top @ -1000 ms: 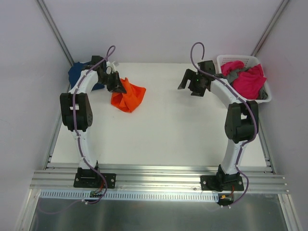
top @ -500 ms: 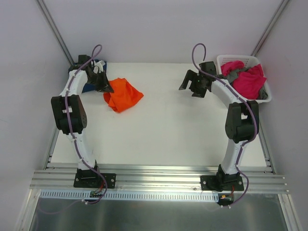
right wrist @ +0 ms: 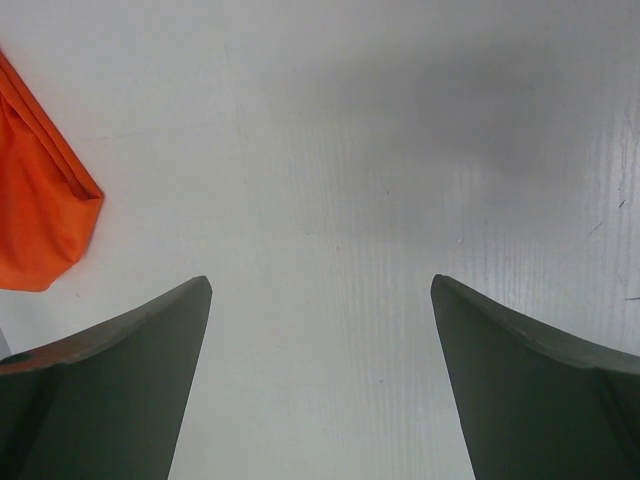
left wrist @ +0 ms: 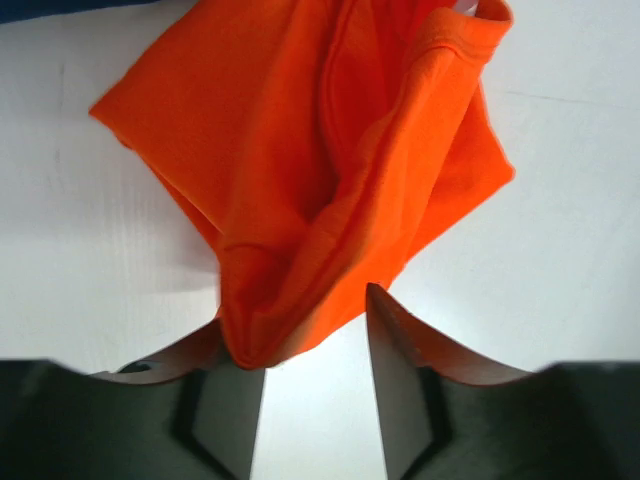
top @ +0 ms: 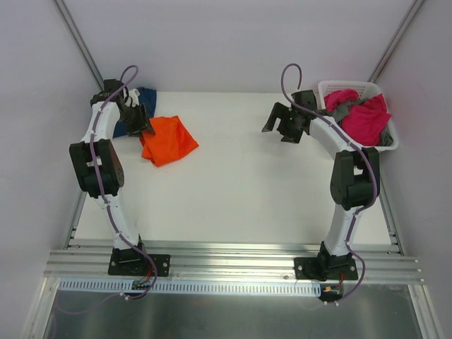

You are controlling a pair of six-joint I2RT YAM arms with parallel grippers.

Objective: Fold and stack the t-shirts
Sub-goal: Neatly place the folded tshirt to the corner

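Observation:
The orange t-shirt lies short of the navy blue one, so next my left gripper closes on the fold at its fingertip (left wrist: pixel 268 305) and carries it across.
A crumpled bright orange t-shirt (top: pixel 168 140) lies at the back left of the white table (top: pixel 240 191), next to a navy blue t-shirt (top: pixel 147 97) in the far left corner. My left gripper (top: pixel 140 119) hovers at the orange shirt's left end. In the left wrist view its jaws (left wrist: pixel 298 315) stand apart, and a fold of the orange t-shirt (left wrist: pixel 330 170) still drapes over the left fingertip (left wrist: pixel 222 345). My right gripper (top: pixel 284 120) hangs wide open over bare table at the back right, with nothing between its fingers (right wrist: pixel 320 285). The orange t-shirt (right wrist: pixel 35 220) shows at that view's left edge.
A white slotted basket (top: pixel 353 86) at the back right corner holds a magenta t-shirt (top: pixel 364 116) and a grey one (top: pixel 340 109). A metal rail (top: pixel 233 258) runs along the near edge, and grey walls close in the sides and back.
My left arm swung left and back, dragging the orange t-shirt toward the navy one, and its jaws have parted from the cloth. The right arm has stayed still.

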